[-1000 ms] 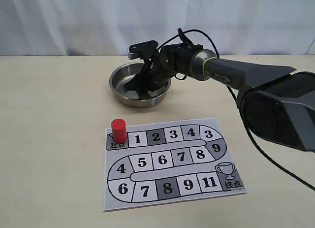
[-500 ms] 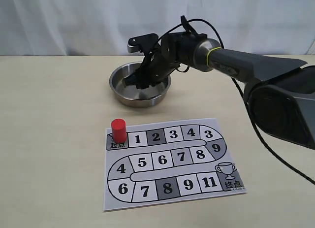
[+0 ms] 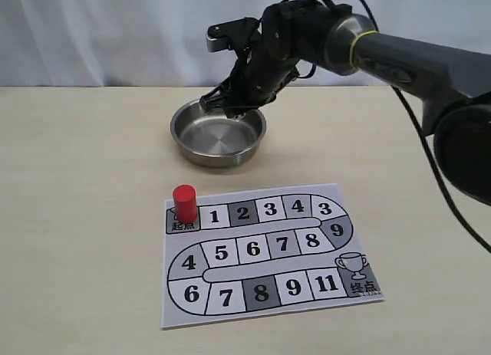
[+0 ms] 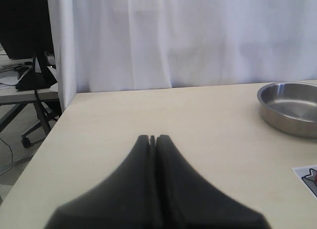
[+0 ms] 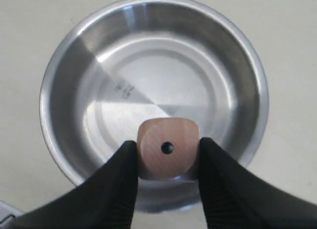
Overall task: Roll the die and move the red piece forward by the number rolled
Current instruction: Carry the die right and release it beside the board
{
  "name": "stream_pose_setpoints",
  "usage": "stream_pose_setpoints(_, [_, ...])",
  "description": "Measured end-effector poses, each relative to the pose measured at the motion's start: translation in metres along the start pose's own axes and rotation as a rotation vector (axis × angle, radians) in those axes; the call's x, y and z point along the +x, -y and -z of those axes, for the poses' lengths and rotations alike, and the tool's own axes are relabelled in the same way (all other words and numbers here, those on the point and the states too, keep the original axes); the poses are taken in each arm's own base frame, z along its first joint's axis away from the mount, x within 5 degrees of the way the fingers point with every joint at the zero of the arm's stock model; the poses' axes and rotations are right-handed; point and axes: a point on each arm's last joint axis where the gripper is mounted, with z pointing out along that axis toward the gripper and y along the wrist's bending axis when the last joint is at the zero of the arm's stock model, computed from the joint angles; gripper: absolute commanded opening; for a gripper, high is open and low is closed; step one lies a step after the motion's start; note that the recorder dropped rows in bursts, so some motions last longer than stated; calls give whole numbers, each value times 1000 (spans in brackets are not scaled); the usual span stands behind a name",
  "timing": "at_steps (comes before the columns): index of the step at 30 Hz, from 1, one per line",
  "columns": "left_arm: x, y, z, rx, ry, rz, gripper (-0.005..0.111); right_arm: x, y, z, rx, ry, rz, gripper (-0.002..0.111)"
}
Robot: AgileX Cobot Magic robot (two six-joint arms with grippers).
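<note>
Next, my right gripper sets the die free on the bare table (image 3: 381,215), beside the board's edge near the upper 9. The die is still above the steel bowl.
My right gripper (image 5: 167,150) is shut on the die (image 5: 167,147), a pinkish-tan cube showing one dark pip, and holds it above the steel bowl (image 5: 99,56). From the exterior view that gripper (image 3: 230,106) hangs over the bowl's (image 3: 184,133) far rim; the die itself is too small to make out there. The red piece (image 3: 184,202) stands upright on the start square at the board's (image 3: 265,282) upper left corner. My left gripper (image 4: 153,138) is shut and empty, high over bare table, far from the bowl (image 4: 292,122).
The numbered paper board lies flat in front of the bowl. A white curtain (image 3: 115,33) backs the table. The table's edge (image 4: 44,140) and a chair base show in the left wrist view. The right arm (image 3: 414,52) stretches in from the right.
The right gripper has risen out of the bowl with the die between its fingers and now hangs above the rim. The red piece has not moved.
</note>
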Motion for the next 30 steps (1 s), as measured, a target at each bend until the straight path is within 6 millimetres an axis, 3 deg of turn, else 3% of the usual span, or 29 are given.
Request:
stream_pose_setpoints(7, [0,0,0,0,0,0,0,35,17,34,34,-32,-31,4])
stream_pose_setpoints(10, [0,0,0,0,0,0,0,56,43,55,67,-35,-93,4])
stream_pose_setpoints(17, [0,0,0,0,0,0,0,124,125,99,196,-77,-274,4])
stream_pose_setpoints(23, [0,0,0,0,0,0,0,174,171,112,269,-131,-369,4])
stream_pose_setpoints(30, [0,0,0,0,0,0,0,208,195,111,292,-198,-408,4])
